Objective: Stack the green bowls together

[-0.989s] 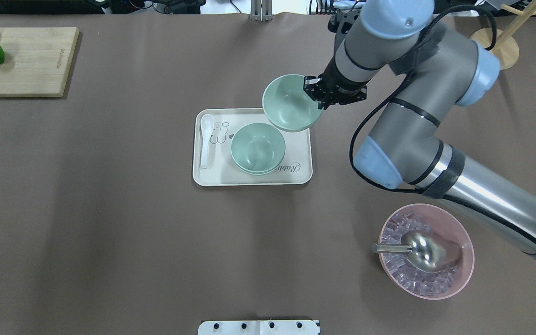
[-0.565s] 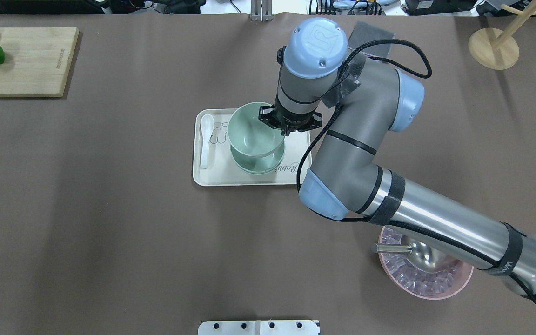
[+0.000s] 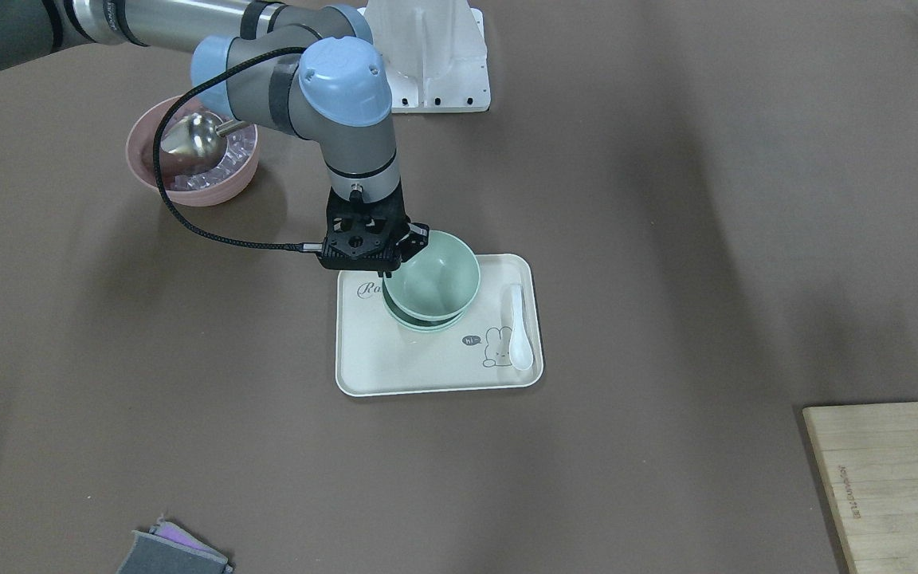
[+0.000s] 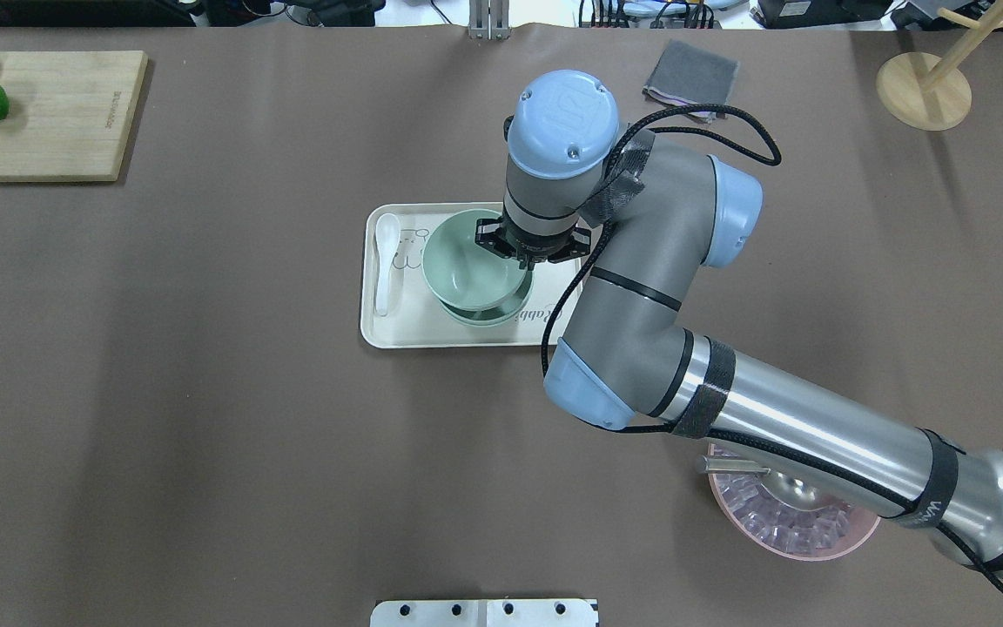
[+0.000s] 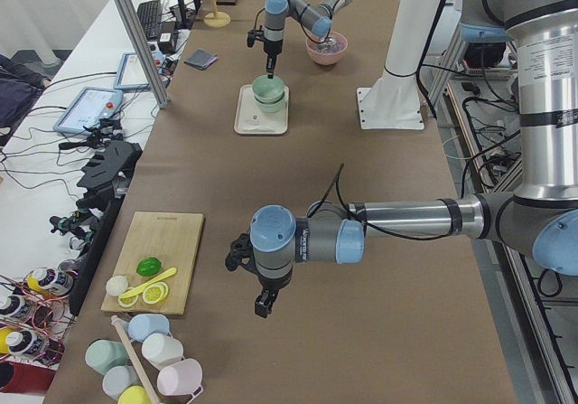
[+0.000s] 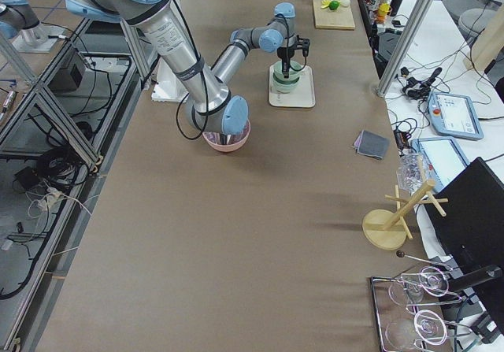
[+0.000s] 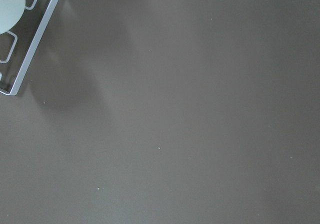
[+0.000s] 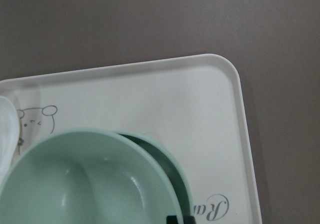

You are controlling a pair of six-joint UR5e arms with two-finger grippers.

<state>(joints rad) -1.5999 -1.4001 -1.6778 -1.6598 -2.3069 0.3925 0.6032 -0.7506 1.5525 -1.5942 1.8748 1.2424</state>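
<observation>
Next, my right gripper lets go of the pale green bowl inside the other green bowls nested on the cream tray (image 3: 433, 281) (image 8: 102, 204).
My right gripper (image 4: 514, 252) is shut on the right-hand rim of a pale green bowl (image 4: 465, 266), with one finger inside the bowl. It holds this bowl low over the other green bowls (image 4: 494, 313), which are nested on the cream tray (image 4: 397, 331). The held bowl sits slightly off-centre, toward the spoon. I cannot tell whether it rests on the stack. The front-facing view shows the held bowl (image 3: 435, 275) overlapping the stack (image 3: 419, 323). The right wrist view shows the held bowl (image 8: 85, 184) over a lower rim (image 8: 172, 171). My left gripper (image 5: 262, 305) hangs over bare table; I cannot tell its state.
A white spoon (image 4: 387, 261) lies on the tray's left side. A pink bowl (image 4: 815, 535) with ice and a metal scoop (image 3: 192, 135) stands under my right arm. There is a cutting board (image 4: 49, 113) with fruit far left, a grey cloth (image 4: 691, 80) and a wooden stand (image 4: 924, 87).
My right gripper carried the green bowl from beyond the tray's far right corner to over the stacked bowls, and lowered it toward them.
</observation>
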